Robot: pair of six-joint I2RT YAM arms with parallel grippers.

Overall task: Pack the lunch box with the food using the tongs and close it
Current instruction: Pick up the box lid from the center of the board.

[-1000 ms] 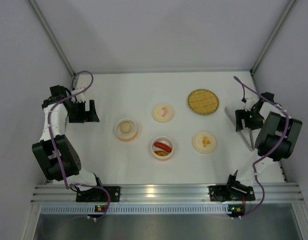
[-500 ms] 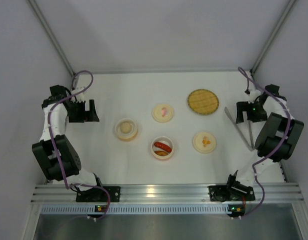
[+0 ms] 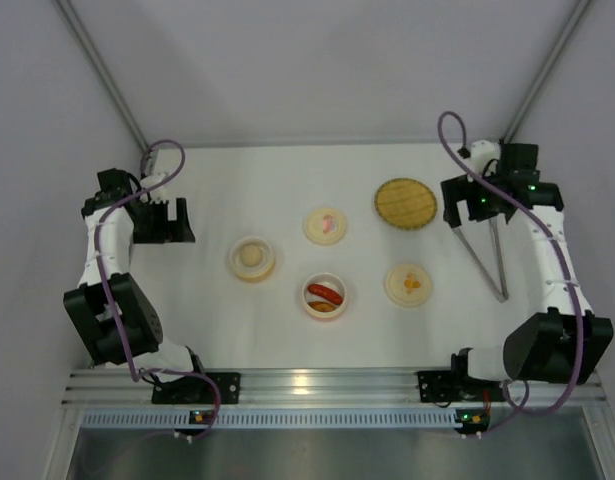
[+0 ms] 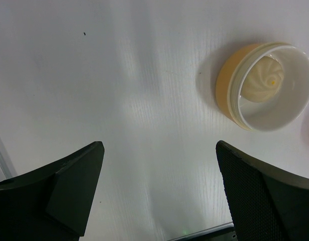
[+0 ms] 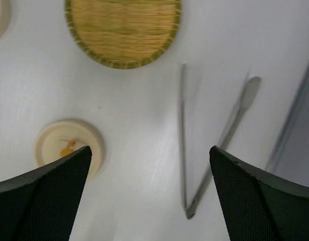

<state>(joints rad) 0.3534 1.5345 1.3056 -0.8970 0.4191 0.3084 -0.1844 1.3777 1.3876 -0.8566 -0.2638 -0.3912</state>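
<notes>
Next, my right gripper needs to go to the raised handle [image 3: 411, 282] [image 5: 69, 147] of the cream lid with the orange mark, near the woven plate, and close there.
The silver tongs [image 3: 490, 258] lie flat on the table at the right, their V joint toward the near edge. In the right wrist view the tongs [image 5: 183, 140] lie below and between my spread fingers. My right gripper [image 3: 465, 212] hovers open over their open ends, holding nothing [image 5: 149, 150]. Red-orange sausage pieces [image 3: 324, 293] sit in a pink-rimmed bowl [image 3: 339, 307]. A cream ball [image 3: 251, 256] rests in an orange bowl [image 4: 227, 83]. My left gripper [image 3: 184, 225] stays open and empty at the far left [image 4: 158, 150].
A round woven plate [image 3: 405, 203] lies at the back right, also in the right wrist view [image 5: 123, 30]. Two cream lids lie loose: one with a pink mark [image 3: 325, 225], one with an orange mark [image 3: 408, 283]. The enclosure walls stand close on both sides.
My right arm has swung away from the tongs toward the back, and its jaws have widened. The tongs stay flat on the table. The left arm has not moved.
</notes>
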